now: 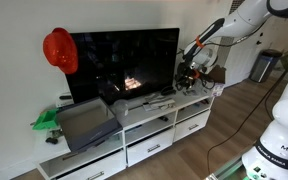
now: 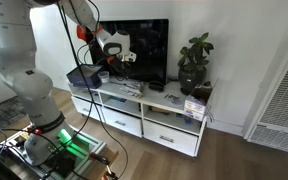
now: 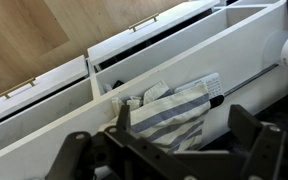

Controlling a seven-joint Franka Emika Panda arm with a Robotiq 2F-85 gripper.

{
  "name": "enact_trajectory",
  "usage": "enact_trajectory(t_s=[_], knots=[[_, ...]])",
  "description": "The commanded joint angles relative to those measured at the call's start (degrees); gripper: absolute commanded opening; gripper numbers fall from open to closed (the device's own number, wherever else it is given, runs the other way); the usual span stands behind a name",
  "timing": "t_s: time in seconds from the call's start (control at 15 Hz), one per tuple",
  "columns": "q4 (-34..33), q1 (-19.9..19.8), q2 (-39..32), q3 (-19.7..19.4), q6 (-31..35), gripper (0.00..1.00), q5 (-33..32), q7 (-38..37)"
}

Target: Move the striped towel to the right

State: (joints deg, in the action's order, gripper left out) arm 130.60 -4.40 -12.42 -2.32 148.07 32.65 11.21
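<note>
Next, I lower my gripper to the striped towel's edge (image 1: pixel 161 100) (image 3: pixel 187 137) nearest the TV and close it there.
The striped towel (image 3: pixel 169 108), white with grey-blue stripes, lies crumpled on top of the white TV stand (image 3: pixel 44 140). In the wrist view my gripper (image 3: pixel 186 128) is open, with one finger on each side of the towel and well above it. In both exterior views the gripper (image 1: pixel 189 70) (image 2: pixel 110 52) hangs in front of the TV, above the stand's top. The towel shows only as a small pale patch on the stand (image 1: pixel 136 103) (image 2: pixel 121 88).
A black TV (image 1: pixel 124 60) stands on the stand behind the towel. A potted plant (image 2: pixel 194 62) is at one end and a grey bin (image 1: pixel 84 122) at the other. A white remote-like object (image 3: pixel 216 97) lies beside the towel. Drawers (image 3: pixel 154 30) face the wooden floor.
</note>
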Motion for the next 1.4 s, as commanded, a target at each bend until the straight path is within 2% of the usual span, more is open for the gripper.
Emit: enact_trajectory(t_s=[0.0, 0.2, 0.87, 1.13, 1.33], knots=[[-0.2, -1.16, -0.04, 1.17, 0.02, 1.0, -0.53, -0.34], [-1.45, -1.38, -1.4, 1.3, -0.38, 1.0, -0.51, 0.24], [-13.38, -11.89, -16.63, 7.35, -1.43, 1.0, 21.57, 22.14], [-18.72, -13.8, -23.1, 7.61, -1.43, 1.0, 24.16, 28.56], [-22.52, -14.54, -27.34, 7.65, -2.26, 1.0, 23.22, 31.81]])
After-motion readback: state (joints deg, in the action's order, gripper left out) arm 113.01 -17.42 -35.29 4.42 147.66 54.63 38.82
